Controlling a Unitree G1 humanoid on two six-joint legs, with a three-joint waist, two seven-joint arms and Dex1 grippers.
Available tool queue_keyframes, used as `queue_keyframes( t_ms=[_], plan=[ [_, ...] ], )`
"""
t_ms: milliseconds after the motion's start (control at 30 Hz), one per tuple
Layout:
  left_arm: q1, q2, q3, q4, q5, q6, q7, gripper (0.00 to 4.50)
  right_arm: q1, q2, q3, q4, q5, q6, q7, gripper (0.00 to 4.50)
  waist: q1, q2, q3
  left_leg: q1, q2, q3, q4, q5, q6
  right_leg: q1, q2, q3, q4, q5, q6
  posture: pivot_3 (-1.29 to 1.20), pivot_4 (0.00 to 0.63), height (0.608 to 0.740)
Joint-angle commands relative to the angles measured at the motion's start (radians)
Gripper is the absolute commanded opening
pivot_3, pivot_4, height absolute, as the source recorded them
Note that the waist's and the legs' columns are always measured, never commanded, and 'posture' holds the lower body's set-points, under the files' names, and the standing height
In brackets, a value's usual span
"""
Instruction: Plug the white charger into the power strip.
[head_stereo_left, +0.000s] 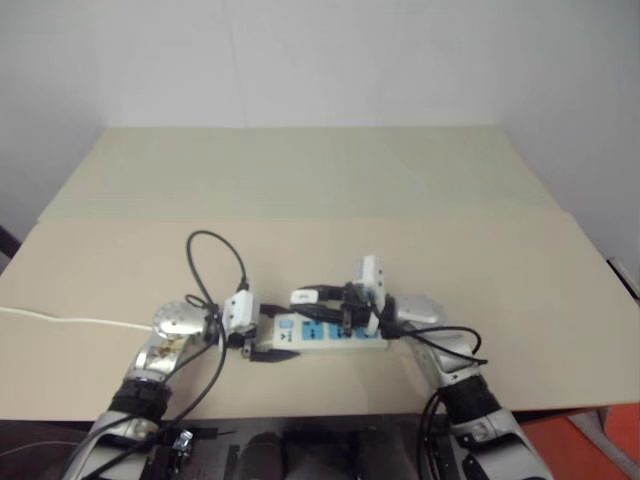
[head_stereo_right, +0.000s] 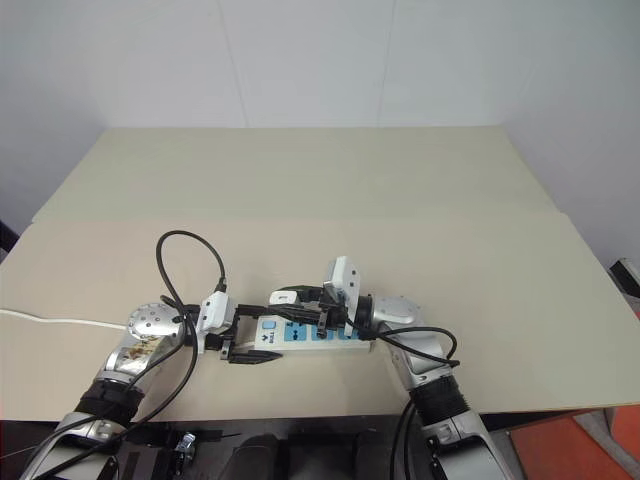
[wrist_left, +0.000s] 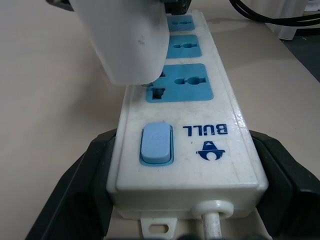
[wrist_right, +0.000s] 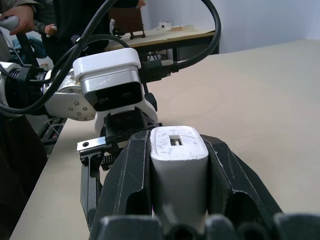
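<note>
My right gripper is going to let go of the white charger in the blue socket (head_stereo_left: 312, 325) nearest the switch.
The power strip (head_stereo_left: 335, 336) lies near the table's front edge, with three blue sockets and a blue switch (wrist_left: 156, 144). My left gripper (head_stereo_left: 260, 342) is shut on its switch end, one black finger (wrist_left: 85, 175) against each long side. My right gripper (wrist_right: 176, 144) is shut on the white charger (wrist_right: 177, 160) and holds it level above the strip. In the left wrist view the charger (wrist_left: 127, 40) hangs over the socket nearest the switch (wrist_left: 179, 82), its lower end just above the socket's face. I cannot make out the prongs.
The strip's thin white cord (head_stereo_left: 60, 320) runs off to the left across the beige table (head_stereo_left: 320, 190). Black cables loop over my left wrist (head_stereo_left: 215, 260). A person's hand (wrist_right: 20, 12) shows beyond the table in the right wrist view.
</note>
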Motion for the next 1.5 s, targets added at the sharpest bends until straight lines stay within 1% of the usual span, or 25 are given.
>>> queue_keyframes(
  t_ms=[33, 533, 667, 833, 933, 1067, 1333, 1500],
  plan=[
    [0.011, 0.003, -0.011, -0.021, -0.001, 0.013, -0.003, 3.32, 0.005, 0.004, 0.000, -0.006, 0.008, -0.035, 0.019, 1.13, 0.000, 0.000, 0.000, 0.000, 0.000, 0.000, 0.000, 0.000, 0.000, 0.000, 0.000, 0.000, 0.000, 0.000, 0.000, 0.00, 0.150, 0.740],
    [0.007, 0.011, -0.008, -0.032, -0.006, 0.029, -0.010, 3.32, -0.003, 0.014, -0.018, 0.095, 0.000, -0.098, 0.041, 1.13, -0.002, 0.000, 0.000, 0.001, 0.000, 0.000, 0.000, 0.000, 0.000, 0.000, 0.000, 0.000, 0.000, 0.000, 0.000, 0.00, 0.150, 0.740],
    [0.006, 0.010, -0.008, -0.031, -0.005, 0.029, -0.008, 3.32, 0.006, -0.014, -0.021, 0.107, -0.012, -0.112, 0.060, 1.13, -0.002, 0.000, 0.000, 0.001, 0.000, 0.000, 0.000, 0.000, 0.000, 0.001, 0.000, 0.000, 0.000, 0.000, 0.000, 0.00, 0.150, 0.740],
    [0.007, 0.012, -0.008, -0.032, -0.006, 0.030, -0.002, 3.32, 0.019, -0.077, -0.016, 0.149, -0.047, -0.152, 0.099, 1.13, 0.002, 0.000, 0.000, 0.000, 0.000, 0.000, 0.000, 0.000, 0.000, 0.001, 0.000, 0.000, 0.000, 0.000, 0.000, 0.00, 0.150, 0.740],
    [0.008, 0.017, -0.006, -0.031, -0.006, 0.029, 0.000, 3.32, 0.021, -0.124, -0.004, 0.184, -0.072, -0.164, 0.112, 1.13, 0.003, 0.000, 0.000, 0.001, 0.000, 0.000, 0.000, 0.000, 0.000, 0.001, 0.000, 0.000, 0.000, 0.000, 0.000, 0.00, 0.150, 0.740],
    [0.007, 0.020, -0.005, -0.029, -0.006, 0.028, 0.003, 3.32, 0.015, -0.151, 0.019, 0.218, -0.084, -0.180, 0.112, 1.13, 0.004, 0.000, 0.000, 0.003, 0.000, 0.000, 0.000, 0.000, 0.000, 0.003, 0.000, 0.000, 0.000, 0.000, 0.000, 0.00, 0.150, 0.740],
    [0.006, 0.021, -0.004, -0.030, -0.006, 0.028, 0.007, 3.32, -0.036, -0.145, 0.078, 0.231, -0.103, -0.110, 0.087, 1.13, 0.000, -0.001, -0.001, 0.005, 0.000, 0.001, 0.000, 0.000, 0.000, 0.004, 0.000, 0.001, 0.000, 0.000, 0.000, 0.00, 0.150, 0.740],
    [0.009, 0.021, -0.004, -0.038, -0.008, 0.033, 0.014, 3.32, -0.037, -0.142, 0.105, 0.225, -0.112, -0.097, 0.088, 1.13, -0.006, -0.001, -0.001, 0.011, 0.000, 0.001, 0.000, 0.000, 0.000, 0.009, 0.000, 0.001, 0.001, 0.000, 0.000, 0.00, 0.150, 0.740]
  ],
)
